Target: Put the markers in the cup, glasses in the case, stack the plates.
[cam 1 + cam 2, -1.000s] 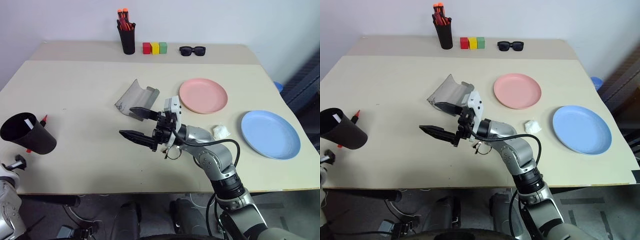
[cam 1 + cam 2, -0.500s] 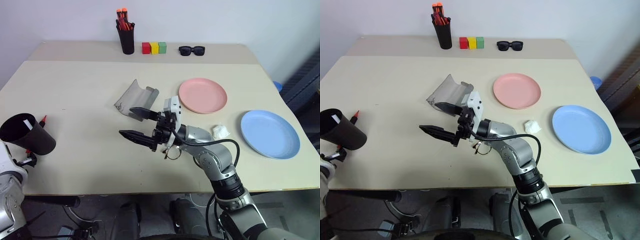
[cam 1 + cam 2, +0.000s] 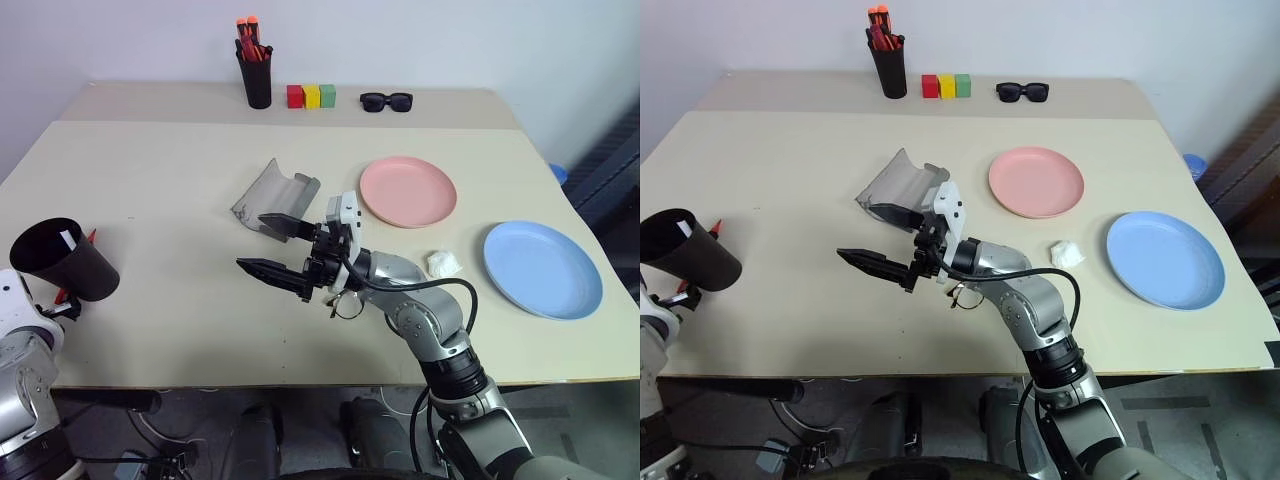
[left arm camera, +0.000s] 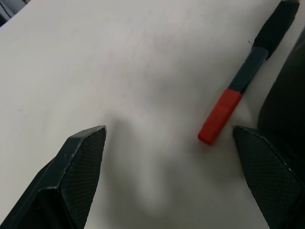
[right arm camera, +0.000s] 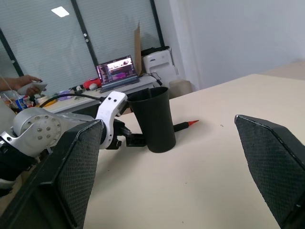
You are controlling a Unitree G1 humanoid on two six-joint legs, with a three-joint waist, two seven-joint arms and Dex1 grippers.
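The red marker lies close beside the black cup, so next my left gripper grabs the marker's blunt red end (image 4: 220, 117) and sets it down clear first.
The black cup (image 3: 60, 262) stands upright at the table's left edge, with the end of a white marker (image 3: 68, 238) showing inside it. A black marker with red ends (image 4: 238, 86) lies on the table against the cup, which partly hides it in the head views. My left gripper (image 4: 169, 130) is open just short of that marker. My right gripper (image 3: 268, 248) hangs open and empty over mid table. The grey case (image 3: 275, 192) lies open behind it. The wire glasses (image 3: 345, 303) lie partly under my right forearm. The pink plate (image 3: 408, 190) and blue plate (image 3: 542, 268) sit apart.
A black pen holder (image 3: 257, 75) with orange-capped pens, three coloured blocks (image 3: 310, 96) and dark sunglasses (image 3: 385, 100) line the far table. A crumpled white scrap (image 3: 441, 263) lies between the plates. The table's near edge runs just below my left hand.
My left hand has come down and forward to the near side of the cup, close to the black marker. The right arm has stayed still.
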